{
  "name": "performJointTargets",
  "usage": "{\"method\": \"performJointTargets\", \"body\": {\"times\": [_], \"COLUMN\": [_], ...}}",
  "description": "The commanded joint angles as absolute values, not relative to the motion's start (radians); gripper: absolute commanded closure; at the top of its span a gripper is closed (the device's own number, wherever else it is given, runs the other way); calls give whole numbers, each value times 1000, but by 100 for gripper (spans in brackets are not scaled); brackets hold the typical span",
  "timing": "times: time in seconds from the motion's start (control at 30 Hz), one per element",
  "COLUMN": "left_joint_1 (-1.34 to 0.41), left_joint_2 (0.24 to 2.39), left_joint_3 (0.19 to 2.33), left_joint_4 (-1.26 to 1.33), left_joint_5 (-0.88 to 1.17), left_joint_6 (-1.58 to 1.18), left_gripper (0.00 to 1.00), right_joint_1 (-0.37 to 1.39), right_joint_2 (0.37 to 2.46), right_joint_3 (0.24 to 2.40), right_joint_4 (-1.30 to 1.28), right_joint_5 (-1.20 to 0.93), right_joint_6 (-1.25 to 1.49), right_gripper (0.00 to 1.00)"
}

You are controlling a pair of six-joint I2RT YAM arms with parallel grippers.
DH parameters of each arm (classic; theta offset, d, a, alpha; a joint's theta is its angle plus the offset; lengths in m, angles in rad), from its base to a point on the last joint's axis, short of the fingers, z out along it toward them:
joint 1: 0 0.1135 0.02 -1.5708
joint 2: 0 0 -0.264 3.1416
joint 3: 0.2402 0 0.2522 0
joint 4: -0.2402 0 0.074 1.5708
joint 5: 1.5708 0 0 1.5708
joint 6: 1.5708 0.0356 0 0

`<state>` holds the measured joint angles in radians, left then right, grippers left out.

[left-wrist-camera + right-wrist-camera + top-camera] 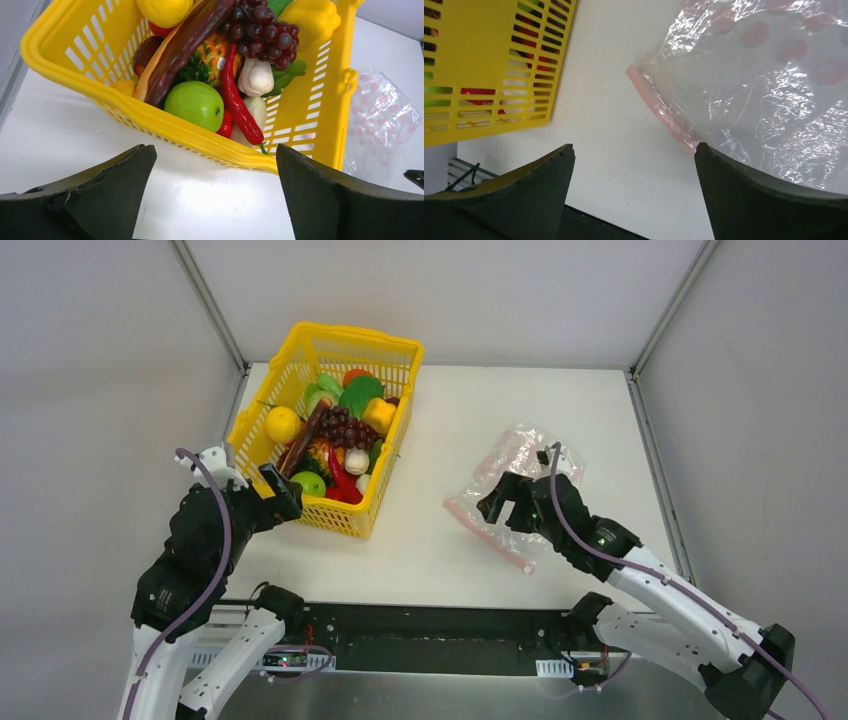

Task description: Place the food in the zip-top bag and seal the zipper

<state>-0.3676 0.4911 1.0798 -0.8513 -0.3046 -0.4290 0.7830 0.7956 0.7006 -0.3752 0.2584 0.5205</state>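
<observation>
I will next use my right gripper to grab the clear zip-top bag by the middle of its pink-red zipper [486, 534] [688, 141], along the opening of the bag.
The toy food fills a yellow mesh basket [262, 405]: purple grapes [343, 426], a lemon [282, 424], a green apple [309, 483], leafy greens [360, 393]. In the left wrist view the apple [195, 104], a red chili [238, 107] and the grapes [260, 27] show. The clear zip-top bag [510, 462] lies flat at the right with its pink-red zipper [485, 532] toward the front. My left gripper [283, 492] is open and empty at the basket's near corner. My right gripper [503, 500] is open and empty above the bag's near edge; the zipper [659, 107] runs by its right finger.
The basket's near rim [165, 117] lies just ahead of my left fingers [107, 187]. Bare white table [420, 540] lies between basket and bag. Grey walls enclose the table at left, right and back.
</observation>
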Motion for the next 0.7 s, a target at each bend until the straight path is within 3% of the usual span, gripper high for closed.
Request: {"method": "performJointTargets", "body": {"times": [0.0,0.1,0.23,0.43,0.57,0.67], "left_joint_1": [-374,-374,-374,-374,-374,-374], "left_joint_2": [472,448,419,370,374,386], "left_joint_3": [1108,1082,1072,1047,1054,1060], "left_joint_4": [-817,-786,-765,-717,-700,-699], "left_joint_5": [-231,-184,-101,-17,31,60], "left_joint_6": [-377,-374,-330,-309,-304,-302], "left_gripper": [0,0,0,0,0,0], "right_joint_1": [783,782,784,786,804,816], "right_joint_2": [884,958,1038,1129,1204,1288], "right_joint_3": [719,728,721,710,751,801], "right_joint_4": [-357,-379,-380,-358,-365,-373], "right_joint_5": [133,112,120,76,135,182], "right_joint_6": [444,412,410,396,360,304], "right_gripper": [9,18,18,34,39,37]}}
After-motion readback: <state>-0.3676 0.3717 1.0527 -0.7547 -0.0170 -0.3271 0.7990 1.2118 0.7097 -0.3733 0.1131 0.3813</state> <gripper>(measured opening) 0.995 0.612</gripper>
